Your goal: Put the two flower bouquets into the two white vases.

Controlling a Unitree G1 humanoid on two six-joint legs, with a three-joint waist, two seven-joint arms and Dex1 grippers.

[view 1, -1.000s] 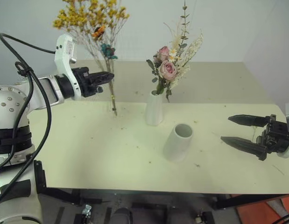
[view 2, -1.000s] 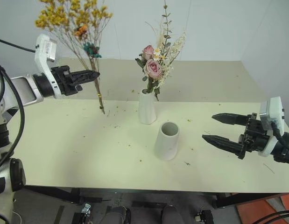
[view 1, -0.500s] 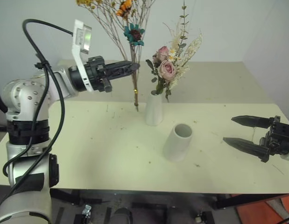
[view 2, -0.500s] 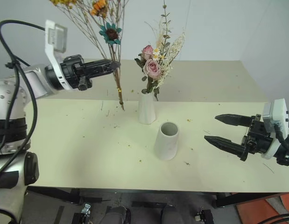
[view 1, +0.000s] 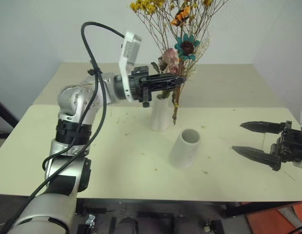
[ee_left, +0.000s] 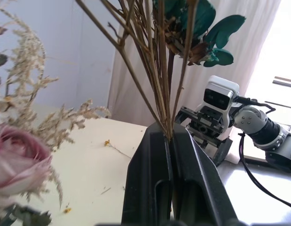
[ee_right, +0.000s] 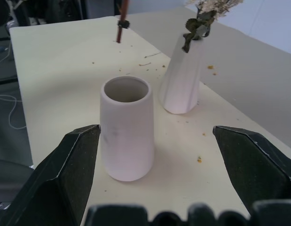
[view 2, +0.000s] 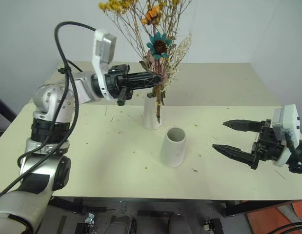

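Note:
The robot's left gripper should release the yellow bouquet inside the opening of the empty short wide white vase [view 1: 191, 136]. The bouquet is now held upright in the air.
My left gripper [view 1: 177, 82] is shut on the thin stems of the yellow bouquet [view 1: 181, 14], held upright in the air. Its blooms spread in front of the pink rose bouquet [view 1: 169, 56], which stands in the tall slim white vase [view 1: 160, 113]. The stem ends [view 1: 174, 122] hang just right of that vase, behind the mouth of the shorter wide white vase [view 1: 186, 148], which stands empty and upright. In the left wrist view the fingers [ee_left: 150, 179] pinch the stems [ee_left: 163, 94]. My right gripper [view 1: 237, 136] hovers open, level, to the right of the short vase [ee_right: 126, 129].
The pale yellow table [view 1: 92, 161] carries scattered dried flower bits around the vases. Its front edge runs close below the short vase. A white wall rises behind the table.
My left arm swung to the right with the yellow bouquet, from left of the tall vase to in front of the roses. The right gripper stayed where it was.

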